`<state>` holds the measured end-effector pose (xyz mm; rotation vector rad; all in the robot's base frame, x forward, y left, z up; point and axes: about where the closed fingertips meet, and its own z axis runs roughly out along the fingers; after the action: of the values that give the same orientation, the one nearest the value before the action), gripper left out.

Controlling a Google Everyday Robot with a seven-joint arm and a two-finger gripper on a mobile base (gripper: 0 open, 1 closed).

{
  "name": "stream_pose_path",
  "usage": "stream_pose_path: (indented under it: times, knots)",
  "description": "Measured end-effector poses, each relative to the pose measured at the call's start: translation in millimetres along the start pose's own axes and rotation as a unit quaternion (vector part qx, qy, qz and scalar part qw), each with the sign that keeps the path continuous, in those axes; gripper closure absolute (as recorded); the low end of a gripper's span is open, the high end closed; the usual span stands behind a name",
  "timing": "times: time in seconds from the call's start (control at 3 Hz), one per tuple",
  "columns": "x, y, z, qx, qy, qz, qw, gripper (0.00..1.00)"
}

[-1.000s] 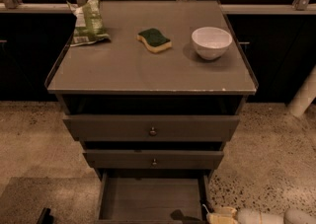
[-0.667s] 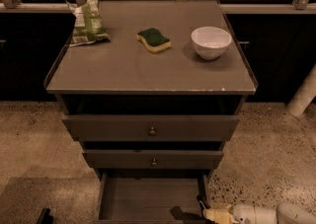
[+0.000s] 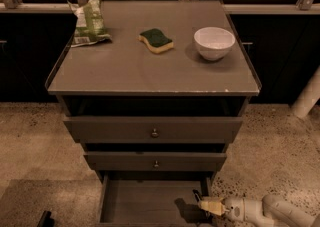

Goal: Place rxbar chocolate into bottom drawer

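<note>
Next, I let go of the rxbar chocolate on the bottom drawer's inside (image 3: 191,209), close to the side of the drawer by my wrist.
The bottom drawer (image 3: 140,202) is pulled open at the foot of the grey-brown cabinet, and its flat floor shows. My gripper (image 3: 198,202) reaches in from the lower right, with its tip over the drawer's right side by the right wall. Its white and yellowish wrist (image 3: 220,206) is just outside that wall. A small dark shape sits at the gripper's tip. I cannot tell whether it is the rxbar chocolate. No bar shows on the cabinet top or on the visible drawer floor.
On the cabinet top are a green crinkled chip bag (image 3: 88,21) at the back left, a green-and-yellow sponge (image 3: 156,39) in the middle and a white bowl (image 3: 214,42) at the right. The two upper drawers with knobs (image 3: 154,133) stand slightly out. The floor is speckled.
My arm has moved left and a little up, from outside the drawer's right wall to over the drawer's right side. Nothing on the cabinet top has moved.
</note>
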<state>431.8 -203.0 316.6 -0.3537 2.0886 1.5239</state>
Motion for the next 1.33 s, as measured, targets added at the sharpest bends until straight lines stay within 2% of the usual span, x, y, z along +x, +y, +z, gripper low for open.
stream_pose_path:
  times: [0.33, 0.67, 1.0, 1.33]
  knots:
    - [5, -37, 14, 0.004, -0.006, 0.017, 0.9998, 1.00]
    - [16, -70, 30, 0.025, -0.005, 0.033, 0.9991, 1.00]
    - [22, -92, 47, 0.060, 0.009, 0.036, 0.9975, 1.00]
    - [22, -95, 48, 0.066, 0.009, 0.036, 0.9971, 0.81]
